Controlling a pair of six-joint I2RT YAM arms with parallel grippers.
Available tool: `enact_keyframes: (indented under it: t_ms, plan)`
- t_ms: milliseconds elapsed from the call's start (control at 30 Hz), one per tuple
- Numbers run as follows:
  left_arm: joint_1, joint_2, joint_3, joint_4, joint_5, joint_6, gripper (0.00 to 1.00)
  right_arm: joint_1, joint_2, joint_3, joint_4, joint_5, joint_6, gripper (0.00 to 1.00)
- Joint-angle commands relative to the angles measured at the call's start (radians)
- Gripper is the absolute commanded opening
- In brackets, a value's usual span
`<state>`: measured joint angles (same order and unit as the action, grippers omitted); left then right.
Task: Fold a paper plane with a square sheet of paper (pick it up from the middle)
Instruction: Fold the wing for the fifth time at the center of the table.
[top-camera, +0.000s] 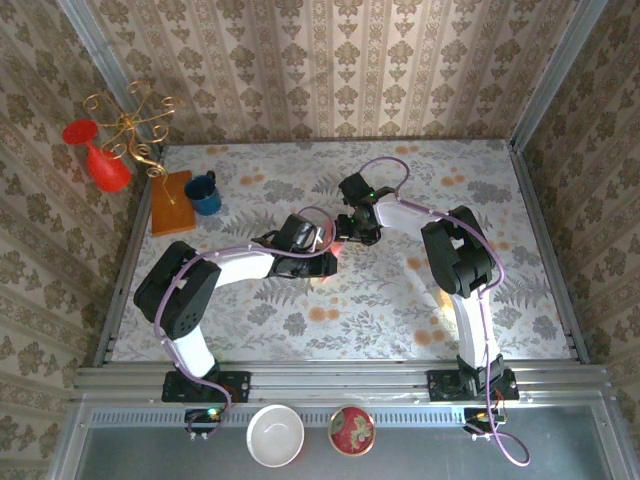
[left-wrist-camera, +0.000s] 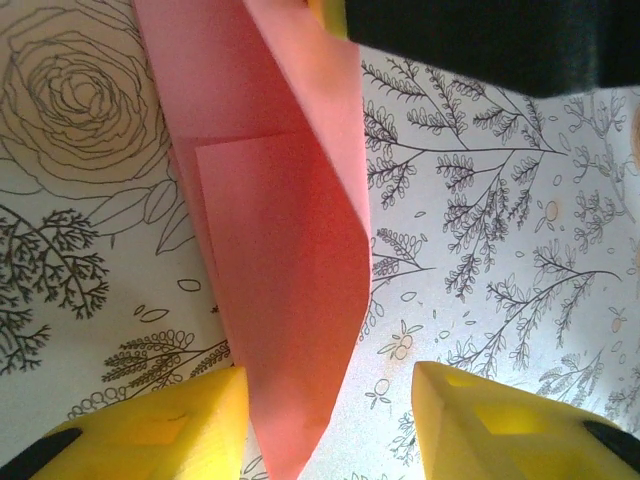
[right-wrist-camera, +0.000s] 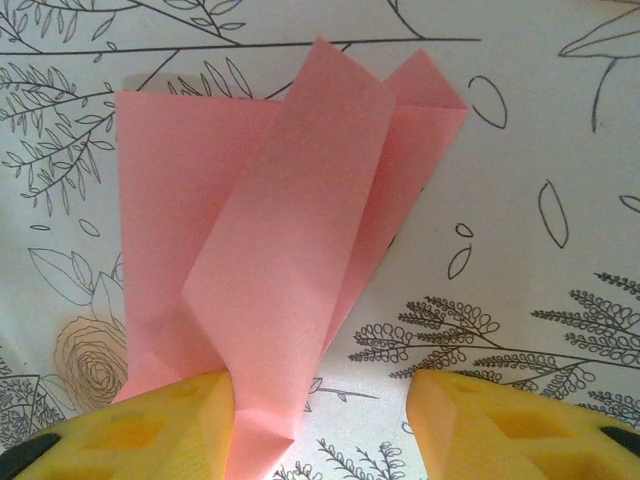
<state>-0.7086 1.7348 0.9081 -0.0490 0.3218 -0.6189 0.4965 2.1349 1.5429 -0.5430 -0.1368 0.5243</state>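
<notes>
The paper's long flap is raised over the flat layers, so I need to pinch the paper's narrow point (left-wrist-camera: 288, 448) with my left gripper and keep it still while my right gripper presses down the fold.
The salmon-pink sheet of paper (left-wrist-camera: 290, 280) lies folded on the flowered tablecloth, narrow and running to a point. That point sits between the yellow fingers of my left gripper (left-wrist-camera: 330, 425), which is open; the paper lies against the left finger (left-wrist-camera: 150, 430) with a wide gap to the other. At the blunt end, the paper (right-wrist-camera: 290, 250) has a long flap lifted over two flat layers. My right gripper (right-wrist-camera: 320, 430) is open, its left finger (right-wrist-camera: 150, 430) touching the paper's edge. From above, both grippers (top-camera: 322, 245) (top-camera: 352, 235) meet mid-table, covering most of the paper (top-camera: 338, 252).
A blue mug (top-camera: 205, 195), an orange-brown board (top-camera: 172, 202), a red vase (top-camera: 105, 160) and a gold wire stand (top-camera: 130, 125) crowd the far left corner. A white bowl (top-camera: 275, 435) and a red patterned bowl (top-camera: 352, 430) sit on the near shelf.
</notes>
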Motion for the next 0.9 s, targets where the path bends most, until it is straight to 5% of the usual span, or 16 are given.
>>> enact_keyframes:
  t_ms: [0, 500, 867]
  plan:
    - [-0.011, 0.013, 0.039, -0.07, -0.06, 0.041, 0.47, 0.004, 0.086, -0.026, -0.092, 0.037, 0.006, 0.54]
    - [-0.032, 0.076, 0.071, -0.072, -0.072, 0.051, 0.52, 0.004, 0.09, -0.022, -0.097, 0.037, 0.011, 0.54]
    - [-0.024, 0.08, 0.042, -0.076, -0.087, 0.05, 0.31, -0.002, 0.09, -0.023, -0.103, 0.033, 0.015, 0.54]
